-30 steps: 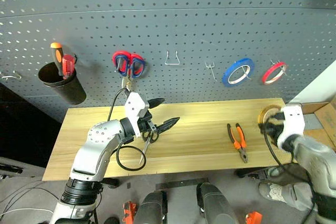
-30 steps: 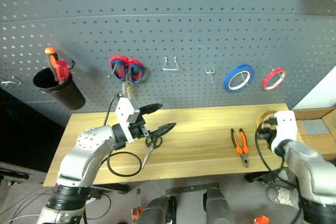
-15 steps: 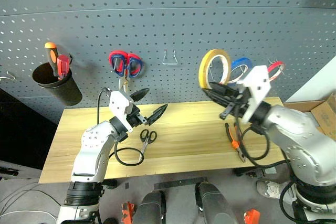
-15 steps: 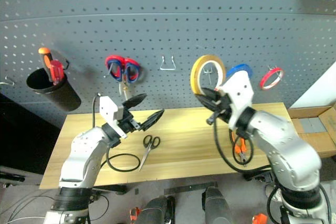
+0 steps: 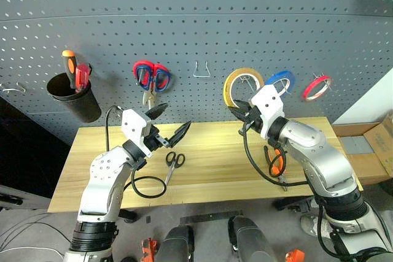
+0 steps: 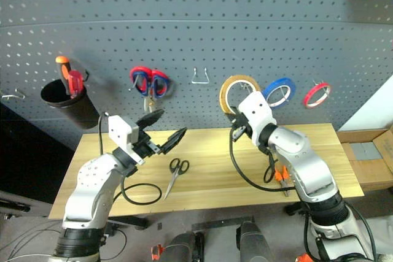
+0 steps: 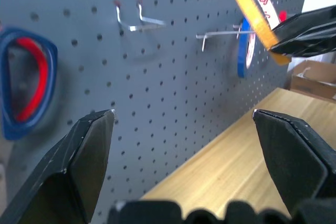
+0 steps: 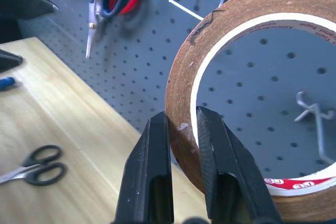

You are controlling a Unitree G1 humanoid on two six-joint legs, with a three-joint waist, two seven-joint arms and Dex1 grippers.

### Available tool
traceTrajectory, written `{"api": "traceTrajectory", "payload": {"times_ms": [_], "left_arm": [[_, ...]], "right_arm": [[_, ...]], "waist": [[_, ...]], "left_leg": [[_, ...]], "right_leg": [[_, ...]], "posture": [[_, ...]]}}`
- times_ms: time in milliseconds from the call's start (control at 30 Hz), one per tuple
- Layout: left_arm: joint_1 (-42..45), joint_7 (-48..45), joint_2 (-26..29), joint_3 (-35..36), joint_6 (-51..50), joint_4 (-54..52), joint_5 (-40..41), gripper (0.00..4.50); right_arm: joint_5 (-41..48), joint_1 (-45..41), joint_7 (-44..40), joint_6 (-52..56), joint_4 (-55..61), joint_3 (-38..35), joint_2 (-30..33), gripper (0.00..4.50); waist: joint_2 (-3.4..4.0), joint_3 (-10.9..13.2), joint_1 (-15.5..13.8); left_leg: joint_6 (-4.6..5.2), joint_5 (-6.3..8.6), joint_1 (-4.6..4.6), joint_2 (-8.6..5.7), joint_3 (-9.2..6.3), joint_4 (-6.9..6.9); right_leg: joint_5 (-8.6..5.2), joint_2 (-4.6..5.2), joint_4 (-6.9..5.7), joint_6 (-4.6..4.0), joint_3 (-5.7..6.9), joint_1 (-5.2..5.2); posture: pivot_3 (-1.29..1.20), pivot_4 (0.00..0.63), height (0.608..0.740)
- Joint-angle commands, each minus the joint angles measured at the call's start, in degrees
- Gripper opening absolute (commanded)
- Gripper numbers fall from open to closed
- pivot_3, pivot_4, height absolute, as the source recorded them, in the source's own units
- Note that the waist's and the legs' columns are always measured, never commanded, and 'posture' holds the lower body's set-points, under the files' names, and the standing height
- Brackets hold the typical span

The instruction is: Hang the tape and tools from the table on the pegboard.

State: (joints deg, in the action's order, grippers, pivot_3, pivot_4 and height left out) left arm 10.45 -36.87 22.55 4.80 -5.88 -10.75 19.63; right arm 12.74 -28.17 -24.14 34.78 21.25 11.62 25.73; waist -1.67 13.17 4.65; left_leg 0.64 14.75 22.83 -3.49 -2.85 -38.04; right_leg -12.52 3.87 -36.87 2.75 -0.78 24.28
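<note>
The yellow tape will come to the bare wire hook (image 5: pixel 242 88) (image 8: pixel 311 141) beside the blue roll, and my right gripper will let go of it there.
The yellow tape (image 5: pixel 242 72) stands upright close in front of the pegboard (image 5: pixel 184 23). My right gripper (image 5: pixel 241 110) is shut on its lower rim, and in the right wrist view the fingers (image 8: pixel 152 177) pinch the band. A bare wire hook (image 5: pixel 249 79) shows through the ring's hole; whether it passes through I cannot tell. The black-handled scissors (image 5: pixel 172 162) lie on the table (image 5: pixel 215 145). My left gripper (image 5: pixel 175 116) hovers open and empty just above and left of them. The orange-handled pliers (image 6: pixel 279 175) lie partly behind my right arm. A blue handle end (image 8: pixel 4 83) lies on the table.
On the board hang a black cup with orange and red screwdrivers (image 5: pixel 72 93), red-and-blue snips (image 5: pixel 151 77), a wire bracket (image 5: pixel 201 69), a blue roll (image 5: pixel 284 81) and a red roll (image 5: pixel 316 86). A black cable loop (image 5: pixel 144 185) rests near the table's front edge.
My right gripper lifted the tape from the table's right end and carried it up and left to the pegboard. The left gripper drew slightly left, off the scissors, still open.
</note>
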Motion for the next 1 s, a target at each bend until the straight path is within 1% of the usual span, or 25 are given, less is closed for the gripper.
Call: {"api": "traceTrajectory", "payload": {"times_ms": [33,233,333,433,600,800,933,1000], "left_arm": [[-0.33,0.05,0.87,0.78,0.31,-1.91,0.16,4.50],[-0.46,-0.70,1.44,0.62,0.55,-0.86,0.29,4.50],[0.07,-1.15,1.67,0.48,0.69,0.36,0.18,4.50],[0.57,-1.47,1.67,0.44,0.89,1.27,0.12,4.50],[1.42,-2.10,1.70,0.30,1.26,2.42,0.00,4.50],[2.16,-2.09,1.59,0.03,1.33,3.02,-0.36,4.50],[2.54,-1.68,1.61,-0.21,0.45,3.00,-0.80,4.50],[2.80,-1.47,1.44,-0.35,0.06,2.70,-0.71,4.50]], "right_arm": [[1.55,0.06,-2.61,-1.79,3.83,-2.40,0.20,0.10],[4.62,1.90,-6.44,0.45,9.76,-3.24,1.74,0.10],[3.41,2.55,-8.11,2.05,11.23,-2.11,4.97,0.10],[3.30,3.06,-7.80,1.73,11.76,-2.74,5.76,0.10],[0.21,2.43,-6.02,2.05,9.56,-2.62,6.42,0.10],[-4.72,0.58,-4.21,-0.92,0.52,0.65,3.06,0.10],[-7.77,-2.39,-2.70,-3.95,-10.30,1.65,-0.43,0.10],[-6.87,-4.54,-1.62,-6.48,-16.63,-0.33,-3.98,0.10]], "waist": [[0.00,0.00,0.01],[0.00,0.00,-0.06],[0.00,0.00,-0.06],[-0.01,-0.02,-0.05],[-0.02,-0.03,-0.02],[-0.02,-0.04,0.07],[-0.02,-0.04,0.12],[-0.02,-0.07,0.11]], "left_leg": [[0.00,0.00,0.00,0.00,0.00,0.00],[0.00,0.01,0.05,0.01,-0.04,0.02],[0.01,0.01,0.05,0.00,-0.04,0.02],[0.01,0.01,0.03,0.01,-0.05,0.01],[0.01,0.01,0.03,0.00,-0.02,0.00],[0.00,0.01,0.02,0.01,0.01,0.00],[0.00,0.01,0.01,0.01,0.02,-0.01],[0.00,0.01,0.01,0.00,0.02,-0.03]], "right_leg": [[0.00,-0.01,-0.01,0.00,0.00,0.01],[0.01,-0.01,-0.01,-0.01,-0.01,0.03],[0.01,0.00,-0.01,-0.01,0.00,0.03],[0.01,0.00,-0.02,-0.01,0.01,0.02],[0.01,0.00,-0.02,-0.01,0.01,0.02],[0.03,-0.01,-0.05,-0.04,0.00,0.03],[0.04,-0.01,-0.08,-0.06,-0.01,0.05],[0.06,-0.01,-0.09,-0.07,0.00,0.04]], "posture": [[-0.14,0.152,0.740],[-0.15,0.157,0.740],[-0.16,0.160,0.740],[-0.16,0.160,0.740],[-0.17,0.160,0.740],[-0.16,0.160,0.740],[-0.15,0.160,0.740],[-0.15,0.157,0.740]]}}
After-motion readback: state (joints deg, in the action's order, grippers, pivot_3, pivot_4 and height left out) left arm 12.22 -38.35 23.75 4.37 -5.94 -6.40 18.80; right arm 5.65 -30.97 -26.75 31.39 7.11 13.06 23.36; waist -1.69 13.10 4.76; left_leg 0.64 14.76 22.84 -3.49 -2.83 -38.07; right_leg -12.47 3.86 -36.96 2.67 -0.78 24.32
